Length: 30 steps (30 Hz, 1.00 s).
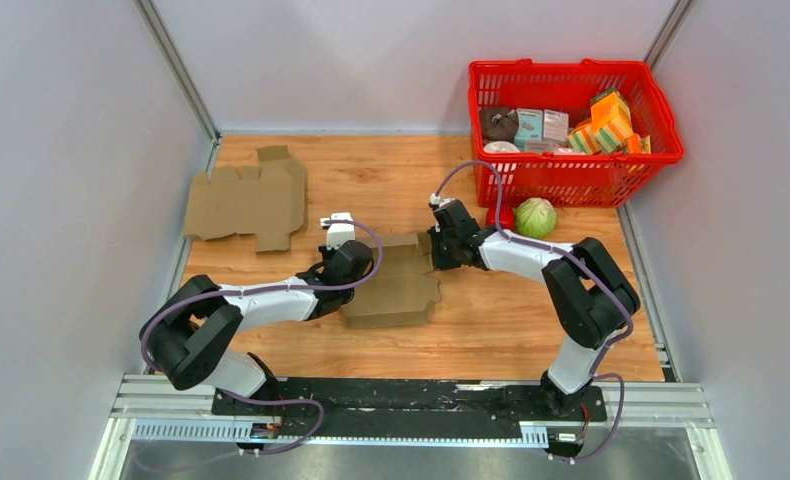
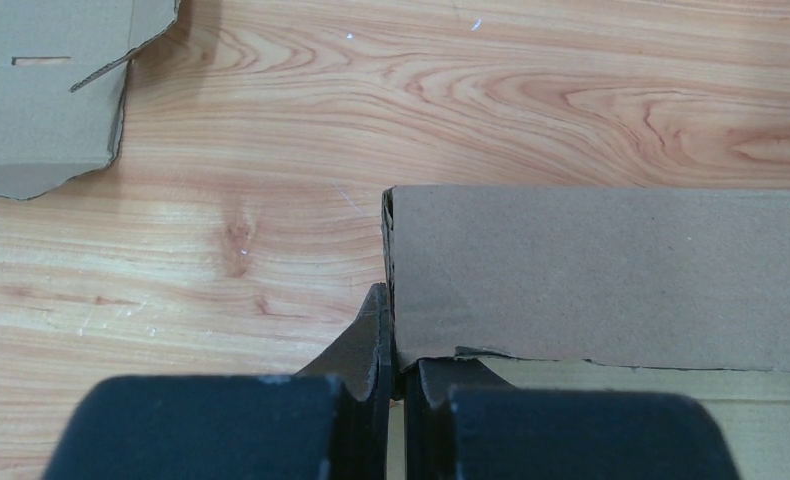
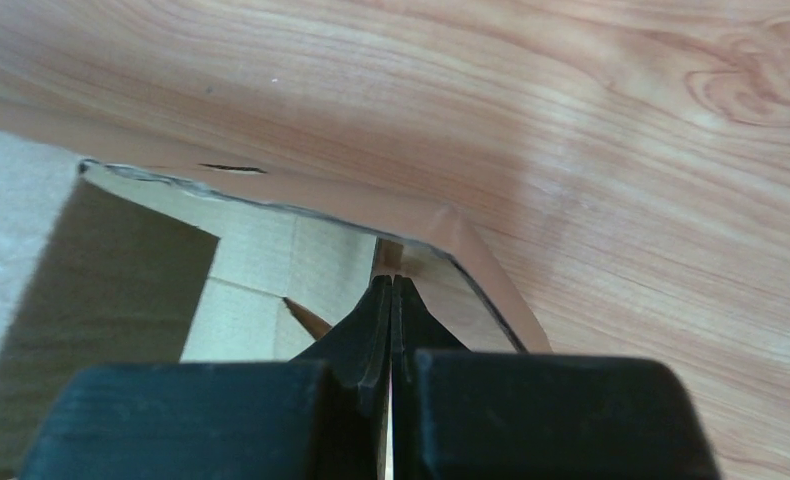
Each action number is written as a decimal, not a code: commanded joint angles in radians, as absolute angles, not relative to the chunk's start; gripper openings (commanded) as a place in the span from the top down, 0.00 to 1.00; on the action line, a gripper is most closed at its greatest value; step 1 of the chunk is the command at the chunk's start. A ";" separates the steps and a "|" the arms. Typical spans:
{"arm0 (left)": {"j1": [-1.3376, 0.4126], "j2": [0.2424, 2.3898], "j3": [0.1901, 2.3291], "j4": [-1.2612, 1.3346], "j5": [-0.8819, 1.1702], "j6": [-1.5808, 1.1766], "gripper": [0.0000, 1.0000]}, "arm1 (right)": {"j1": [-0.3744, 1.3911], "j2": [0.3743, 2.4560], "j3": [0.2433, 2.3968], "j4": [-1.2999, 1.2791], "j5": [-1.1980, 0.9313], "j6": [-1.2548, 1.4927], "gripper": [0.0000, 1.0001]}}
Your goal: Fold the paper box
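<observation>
My right gripper will back off, open and take the flap's loose end (image 3: 527, 330), because the flap slants away from the box's curled corner beside that gripper's shut fingers.
A brown paper box (image 1: 396, 290) lies partly folded in the middle of the wooden table. My left gripper (image 1: 354, 262) is at its left end, and in the left wrist view the gripper (image 2: 398, 335) is shut on the left edge of a raised box wall (image 2: 591, 270). My right gripper (image 1: 434, 250) is at the box's far right corner. In the right wrist view the gripper (image 3: 391, 290) is shut on nothing, its tips inside the bent corner flap of the box (image 3: 261, 255). The flap shows its inner face beside the fingers.
A second flat cardboard blank (image 1: 249, 200) lies at the back left and also shows in the left wrist view (image 2: 41, 90). A red basket (image 1: 571, 68) of groceries stands at the back right. A green cabbage (image 1: 536, 216) and a small red item (image 1: 501, 216) lie in front of it.
</observation>
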<state>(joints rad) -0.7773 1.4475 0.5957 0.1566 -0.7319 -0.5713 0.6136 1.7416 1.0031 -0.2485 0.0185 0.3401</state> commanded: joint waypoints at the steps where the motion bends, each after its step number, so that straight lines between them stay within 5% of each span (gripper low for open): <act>1: -0.782 1.445 0.592 0.156 -0.704 -0.607 1.00 | 0.620 1.738 1.034 -0.175 -0.078 0.356 1.00; 8: -0.781 1.437 0.592 0.152 -0.703 -0.611 1.00 | 0.623 1.678 1.031 -0.136 -0.150 0.408 1.00; 23: -0.782 1.453 0.600 0.152 -0.689 -0.626 1.00 | 0.626 1.913 1.192 -0.296 -0.230 0.334 1.00; 27: -0.782 1.451 0.594 0.147 -0.696 -0.624 1.00 | 0.618 1.795 1.105 -0.275 -0.201 0.339 1.00; 30: -0.782 1.445 0.591 0.141 -0.699 -0.615 1.00 | 0.592 1.639 1.063 -0.334 -0.178 0.339 0.85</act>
<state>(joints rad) -0.7746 1.4475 0.5957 0.1490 -0.7410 -0.5991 0.6102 1.8297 1.1091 -0.2668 -0.1989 0.3576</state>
